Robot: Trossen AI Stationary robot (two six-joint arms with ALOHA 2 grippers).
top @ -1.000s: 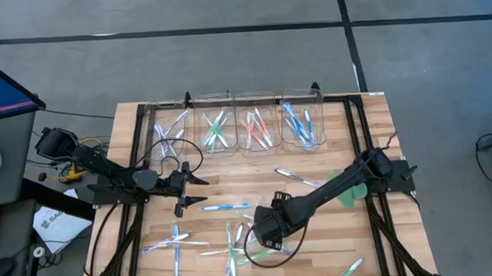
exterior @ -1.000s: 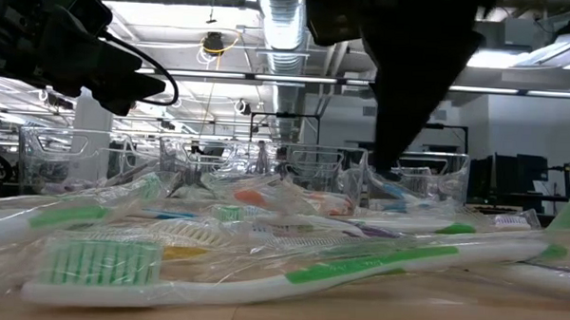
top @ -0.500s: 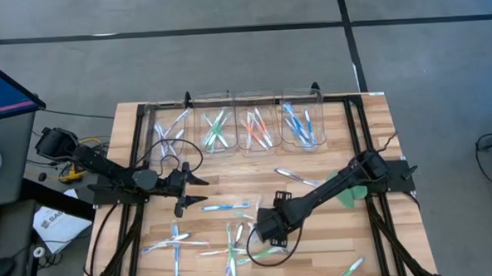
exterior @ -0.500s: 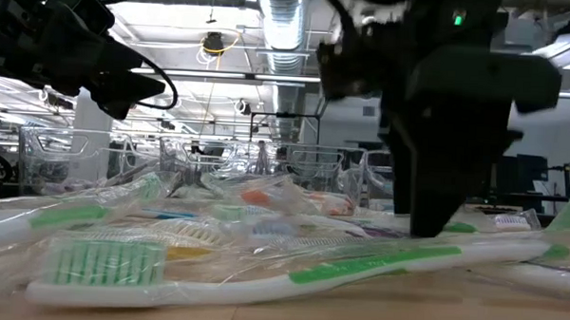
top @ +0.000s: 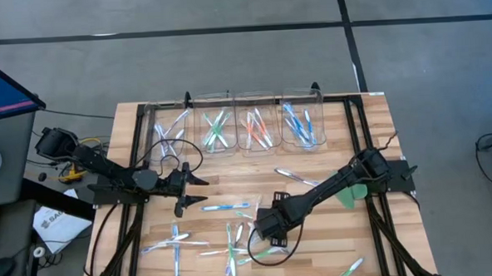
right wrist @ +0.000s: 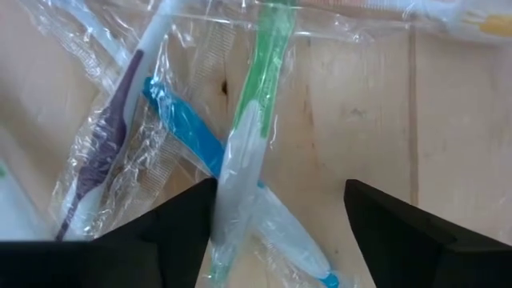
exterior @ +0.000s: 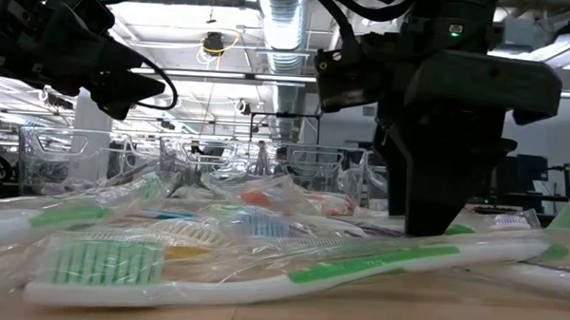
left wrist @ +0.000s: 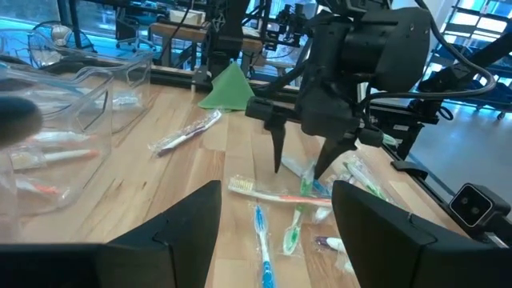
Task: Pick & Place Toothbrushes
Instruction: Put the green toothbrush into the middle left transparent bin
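The green-and-white toothbrush's pale end lies over the blue toothbrush between my fingers, so my right gripper will lift and take the handle's green part (right wrist: 264,74).
Loose toothbrushes in clear wrappers lie on the wooden table (top: 371,149): one group (top: 234,248) at the near middle, others (top: 228,207) (top: 302,179) farther back. My right gripper (top: 268,230) (left wrist: 302,164) points down over the near group, open. Its fingers stand on either side of a green-and-white toothbrush (right wrist: 260,88), which crosses a blue one (right wrist: 192,132); a purple one (right wrist: 108,152) lies beside them. My left gripper (top: 192,190) hangs level and open at the left, above the table. My right gripper comes from above with its fingers pointing down, and one finger (right wrist: 188,232) stands right beside the pale handle (right wrist: 232,200) of the green-and-white toothbrush, which lies across the blue one. Whether that finger touches the wrapper, I cannot tell.
Several clear bins (top: 229,122) with sorted toothbrushes stand in a row along the far edge. A peaked green piece (top: 352,193) stands on the table by the right arm. More toothbrushes lie at the near left (top: 176,241) and near right (top: 352,271).
My right gripper has come down toward the near group of toothbrushes, so that its fingertips now stand at the level of the wrappers. The toothbrushes have stayed in place.
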